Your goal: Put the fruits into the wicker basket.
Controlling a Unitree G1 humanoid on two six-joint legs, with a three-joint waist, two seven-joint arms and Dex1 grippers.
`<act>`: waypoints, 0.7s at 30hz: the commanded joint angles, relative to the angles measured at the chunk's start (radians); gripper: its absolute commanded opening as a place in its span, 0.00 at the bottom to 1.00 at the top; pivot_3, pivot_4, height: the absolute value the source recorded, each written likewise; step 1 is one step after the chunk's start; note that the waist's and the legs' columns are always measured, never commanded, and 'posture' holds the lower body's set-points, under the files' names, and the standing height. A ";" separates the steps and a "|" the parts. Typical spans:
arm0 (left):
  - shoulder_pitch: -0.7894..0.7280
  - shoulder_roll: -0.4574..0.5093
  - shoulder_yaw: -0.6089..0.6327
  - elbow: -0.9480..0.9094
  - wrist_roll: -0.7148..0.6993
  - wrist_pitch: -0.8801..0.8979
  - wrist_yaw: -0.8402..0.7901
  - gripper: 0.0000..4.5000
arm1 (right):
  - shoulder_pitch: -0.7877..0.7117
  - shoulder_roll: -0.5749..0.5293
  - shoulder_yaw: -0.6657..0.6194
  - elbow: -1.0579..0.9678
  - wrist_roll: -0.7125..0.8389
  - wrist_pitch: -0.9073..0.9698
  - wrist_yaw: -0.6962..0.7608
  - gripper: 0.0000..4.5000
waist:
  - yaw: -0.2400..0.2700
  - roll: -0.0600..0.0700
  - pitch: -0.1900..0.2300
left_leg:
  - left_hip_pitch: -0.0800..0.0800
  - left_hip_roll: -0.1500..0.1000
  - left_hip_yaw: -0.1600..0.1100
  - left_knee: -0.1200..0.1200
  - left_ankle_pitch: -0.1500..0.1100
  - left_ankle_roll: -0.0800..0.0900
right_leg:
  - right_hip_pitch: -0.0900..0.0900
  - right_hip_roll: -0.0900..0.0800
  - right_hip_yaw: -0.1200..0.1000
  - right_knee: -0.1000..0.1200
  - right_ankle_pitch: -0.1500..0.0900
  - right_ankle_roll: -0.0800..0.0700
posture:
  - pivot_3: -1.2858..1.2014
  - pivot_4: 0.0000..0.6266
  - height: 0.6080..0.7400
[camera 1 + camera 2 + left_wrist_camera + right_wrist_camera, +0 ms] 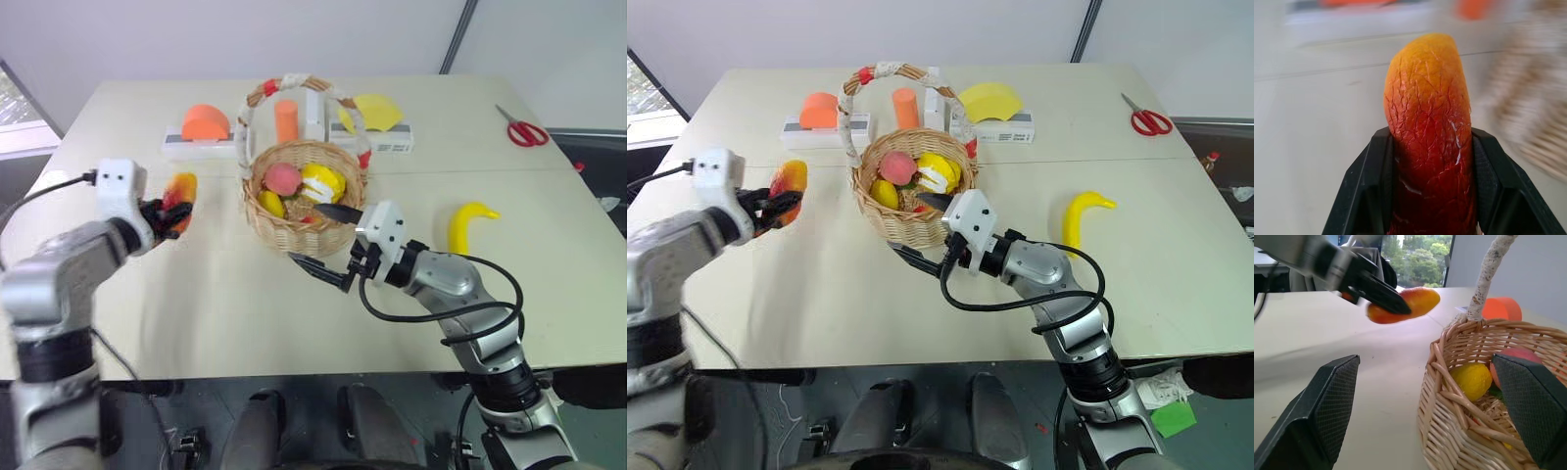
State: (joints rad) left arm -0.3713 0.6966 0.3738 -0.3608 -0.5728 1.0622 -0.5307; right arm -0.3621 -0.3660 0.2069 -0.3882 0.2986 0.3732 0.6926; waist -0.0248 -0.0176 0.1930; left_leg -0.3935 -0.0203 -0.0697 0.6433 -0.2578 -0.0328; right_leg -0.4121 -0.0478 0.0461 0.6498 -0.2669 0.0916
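Observation:
I should close my right gripper on the blunt end point(458, 242) of the yellow banana, away from its thin stem.
My left gripper point(168, 215) is shut on the red-and-yellow mango-like fruit point(180, 196), holding it off the table to the left of the wicker basket point(279, 233). The fruit point(1427, 132) sticks out between the two black fingers. The basket holds a pink peach point(282, 178) and some yellow pieces point(321, 182). My right gripper point(309, 235) stands open at the basket's near side, one finger over the rim and the other outside the wall. A yellow banana point(468, 223) lies on the table to the right of the basket.
Behind the basket, white blocks carry an orange half-disc point(205, 121) and a yellow wedge point(375, 111), with an orange cylinder point(285, 119) standing on the table between them. Red scissors point(527, 132) lie at the far right. The table's near edge point(294, 370) runs below both arms.

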 commanded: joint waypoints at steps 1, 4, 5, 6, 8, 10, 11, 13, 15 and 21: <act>-0.023 0.034 -0.038 -0.170 -0.107 -0.052 -0.122 0.36 | -0.023 -0.006 -0.031 -0.007 0.014 -0.020 0.010 1.00 | 0.016 0.000 0.000 | 0.000 0.000 0.000 0.000 0.000 0.000 | 0.001 0.000 0.000 -0.001 0.000 0.000 | 0.52 0.24 1.00; -0.145 0.013 -0.217 -0.148 -0.011 -0.094 -0.069 0.36 | -0.035 -0.025 -0.055 0.024 0.012 -0.025 0.017 1.00 | 0.025 0.000 0.000 | 0.000 -0.001 -0.002 0.002 0.000 0.000 | 0.005 -0.001 -0.002 -0.003 0.000 0.000 | 0.52 0.24 1.00; -0.185 -0.002 -0.262 -0.124 0.014 -0.099 -0.050 0.36 | -0.036 -0.031 -0.062 0.031 0.012 -0.026 0.019 1.00 | 0.026 0.000 0.000 | 0.001 -0.002 -0.002 0.003 0.000 0.000 | 0.005 -0.001 -0.002 -0.003 0.000 0.000 | 0.52 0.24 1.00; -0.223 -0.019 -0.297 -0.097 0.035 -0.102 -0.031 0.36 | -0.036 -0.037 -0.070 0.036 0.013 -0.027 0.023 1.00 | 0.027 0.000 0.000 | 0.001 -0.003 -0.002 0.002 0.000 0.000 | 0.005 0.000 -0.003 -0.003 0.000 0.000 | 0.52 0.24 1.00; -0.308 -0.060 -0.366 -0.019 0.084 -0.108 0.003 0.36 | -0.032 -0.055 -0.092 0.047 0.015 -0.030 0.027 1.00 | 0.022 0.000 0.000 | 0.001 -0.002 -0.002 0.002 0.000 0.001 | 0.005 0.001 -0.003 -0.003 0.000 0.001 | 0.52 0.24 1.00; -0.413 -0.121 -0.433 0.108 0.134 -0.123 0.027 0.36 | -0.017 -0.082 -0.126 0.047 0.020 -0.022 0.026 1.00 | 0.015 0.000 0.000 | 0.000 -0.002 -0.002 0.002 0.000 0.001 | 0.004 0.002 -0.003 -0.002 0.000 0.001 | 0.52 0.24 1.00; -0.444 -0.138 -0.458 0.149 0.149 -0.134 0.021 0.36 | -0.008 -0.093 -0.138 0.042 0.020 -0.018 0.025 1.00 | 0.014 0.000 0.000 | 0.000 -0.002 -0.002 0.002 0.000 0.002 | 0.003 0.003 -0.003 -0.002 0.000 0.001 | 0.52 0.24 1.00; -0.471 -0.147 -0.500 0.197 0.179 -0.168 -0.012 0.36 | 0.010 -0.108 -0.155 0.024 0.025 -0.004 0.019 1.00 | 0.005 0.000 0.000 | 0.000 -0.002 -0.001 0.002 0.000 0.002 | 0.003 0.004 -0.003 -0.002 0.000 0.001 | 0.52 0.24 1.00; -0.488 -0.163 -0.513 0.247 0.185 -0.185 -0.038 0.46 | 0.033 -0.121 -0.184 -0.005 0.026 0.024 -0.006 1.00 | 0.001 0.001 0.000 | 0.000 -0.002 0.001 0.002 0.000 0.002 | 0.002 0.004 -0.001 -0.001 0.000 0.001 | 0.52 0.24 1.00; -0.480 -0.189 -0.519 0.279 0.198 -0.313 -0.124 0.99 | 0.089 -0.130 -0.367 -0.128 0.126 0.296 -0.181 1.00 | 0.009 0.001 0.001 | 0.000 0.000 0.002 0.002 0.000 0.002 | 0.001 0.004 -0.001 0.000 0.000 0.001 | 0.52 0.24 1.00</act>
State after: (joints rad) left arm -0.8393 0.5097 -0.1570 -0.0478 -0.3795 0.8201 -0.6202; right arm -0.2829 -0.4813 -0.1020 -0.4495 0.3912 0.5952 0.5592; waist -0.0161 -0.0168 0.1935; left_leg -0.3934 -0.0203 -0.0682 0.6460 -0.2583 -0.0308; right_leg -0.4105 -0.0443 0.0454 0.6500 -0.2668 0.0923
